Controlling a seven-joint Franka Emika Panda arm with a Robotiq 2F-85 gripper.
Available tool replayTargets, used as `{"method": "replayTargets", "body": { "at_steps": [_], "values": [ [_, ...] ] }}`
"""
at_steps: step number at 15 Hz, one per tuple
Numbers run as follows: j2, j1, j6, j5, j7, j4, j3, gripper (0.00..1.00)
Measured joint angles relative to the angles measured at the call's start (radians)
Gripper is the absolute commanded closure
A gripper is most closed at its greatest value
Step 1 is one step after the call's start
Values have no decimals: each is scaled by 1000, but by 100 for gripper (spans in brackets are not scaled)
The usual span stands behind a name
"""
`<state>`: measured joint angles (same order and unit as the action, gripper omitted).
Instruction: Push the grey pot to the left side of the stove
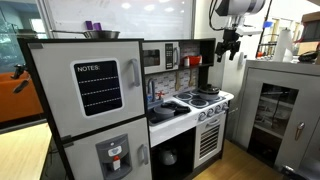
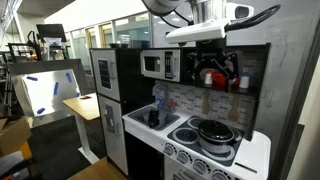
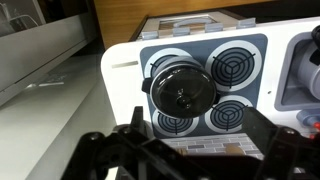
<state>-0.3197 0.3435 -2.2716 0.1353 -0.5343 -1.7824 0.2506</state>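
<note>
My gripper should move next to the stove's white end [image 1: 225, 95] [image 3: 122, 95], beside the grey pot and away from the sink, and close there so that it can push.
The grey pot [image 3: 180, 85], round with a dark lid and a knob, sits on one black coil burner of the white stove [image 3: 125, 75]. In the wrist view that is the upper-left burner. In an exterior view the pot [image 2: 215, 132] stands on the stove top [image 2: 250, 152], on the side away from the sink. My gripper [image 3: 192, 128] is open and empty, its two dark fingers spread wide at the bottom of the wrist view. It hangs well above the stove in both exterior views [image 2: 218, 75] [image 1: 230, 45], apart from the pot.
A dark sink basin [image 2: 150, 120] with a faucet lies beside the stove. A microwave [image 2: 155, 65] and shelf with small items hang above the counter. A fridge [image 1: 95, 100] with a silver pan [image 1: 100, 34] on top stands at the end. A grey cabinet [image 1: 280, 105] stands nearby.
</note>
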Motion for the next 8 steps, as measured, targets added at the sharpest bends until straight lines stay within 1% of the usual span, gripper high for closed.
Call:
{"method": "replayTargets", "body": {
  "at_steps": [5,8],
  "values": [
    [-6,0,-7,0,1,1,-3,0],
    [-44,6,-21,0,0,27,-11,0]
  ]
}}
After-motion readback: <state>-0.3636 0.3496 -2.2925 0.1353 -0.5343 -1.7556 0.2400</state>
